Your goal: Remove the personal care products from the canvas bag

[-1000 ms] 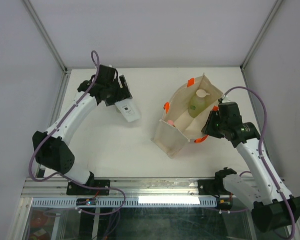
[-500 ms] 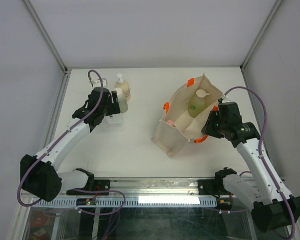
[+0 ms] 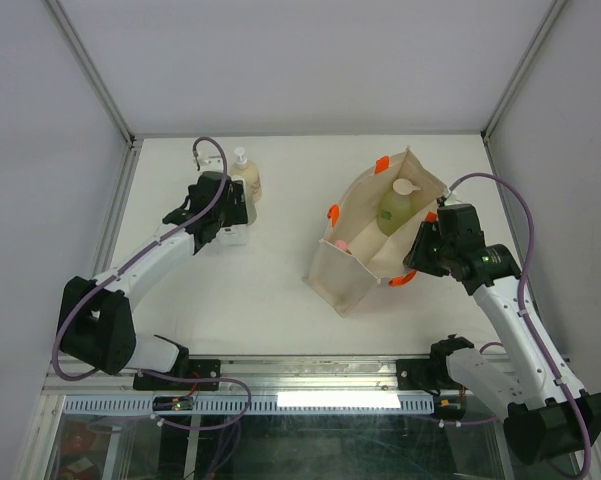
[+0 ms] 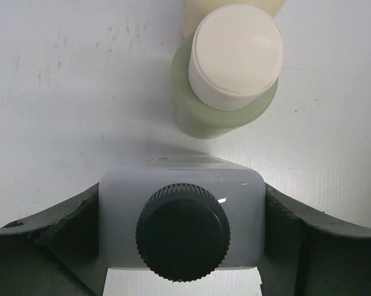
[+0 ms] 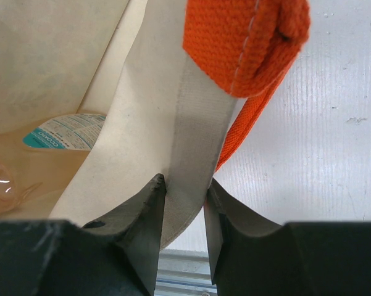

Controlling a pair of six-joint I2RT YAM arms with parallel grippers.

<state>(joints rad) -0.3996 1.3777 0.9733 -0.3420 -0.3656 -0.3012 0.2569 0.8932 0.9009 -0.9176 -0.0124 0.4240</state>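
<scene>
My left gripper is going to release the pale bottle on the table (image 3: 239, 234) (image 4: 204, 155), setting it down close against the bottle with the cream cap.
The canvas bag (image 3: 352, 268) lies open at centre right, with orange handles. Inside it I see a greenish bottle with a white top (image 3: 394, 207) and a pink-orange bottle (image 3: 338, 243). My right gripper (image 3: 423, 245) is shut on the bag's cloth rim (image 5: 184, 154), just below an orange handle (image 5: 247, 37). My left gripper (image 3: 223, 212) is shut on the pale bottle with the dark cap (image 4: 180, 231), which stands upright on the table. Just beyond it stand the bottle with the cream cap (image 4: 225, 80) and the peach pump bottle (image 3: 245, 180).
White walls with metal posts close in the table (image 3: 240, 300) at the back and sides. A metal rail (image 3: 310, 385) runs along the near edge by the arm bases. A label (image 5: 62, 132) shows on an orange bottle inside the bag.
My left arm has carried the dark-capped bottle down, standing it beside the two bottles at the back left. The right arm and the bag have not moved.
</scene>
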